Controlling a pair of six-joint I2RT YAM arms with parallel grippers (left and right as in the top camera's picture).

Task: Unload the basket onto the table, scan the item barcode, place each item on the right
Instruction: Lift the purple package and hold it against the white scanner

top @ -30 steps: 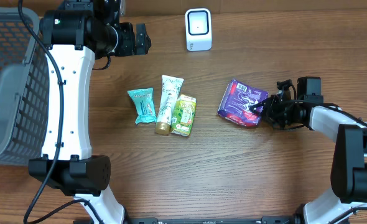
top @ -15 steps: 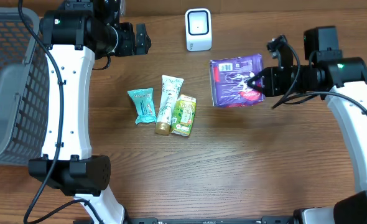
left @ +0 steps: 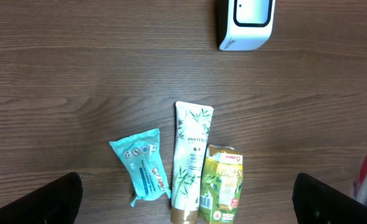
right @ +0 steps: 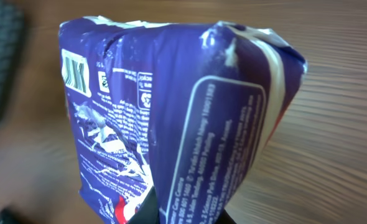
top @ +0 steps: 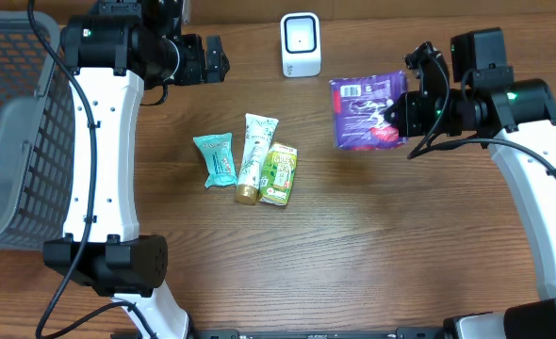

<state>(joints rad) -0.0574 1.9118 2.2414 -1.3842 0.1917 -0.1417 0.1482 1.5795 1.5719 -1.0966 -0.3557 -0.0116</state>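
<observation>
Next, my right gripper puts the purple toiletry packet down on the bare table (top: 494, 138) beneath the wrist behind that gripper.
A purple toiletry packet (top: 363, 113) hangs above the table, and my right gripper (top: 392, 117) is shut on its right edge. Its white barcode label (top: 354, 90) faces up at the packet's far end. The right wrist view is filled by the packet (right: 171, 112), pinched at the bottom between the dark fingers (right: 147, 211); part of the barcode (right: 75, 73) shows at its upper left. The white scanner (top: 301, 44) stands at the back, left of the packet. My left gripper (top: 214, 58) hovers open at the back left, holding nothing.
A teal wipes pack (top: 216, 158), a white tube (top: 255, 151) and a green carton (top: 279, 174) lie side by side mid-table, below the left gripper (left: 186, 200). The scanner (left: 249, 22) shows there too. A grey wire basket (top: 9, 132) fills the left edge.
The right gripper lifted the purple packet off the table and carried it back, turning its barcode end up. The left arm stayed still.
</observation>
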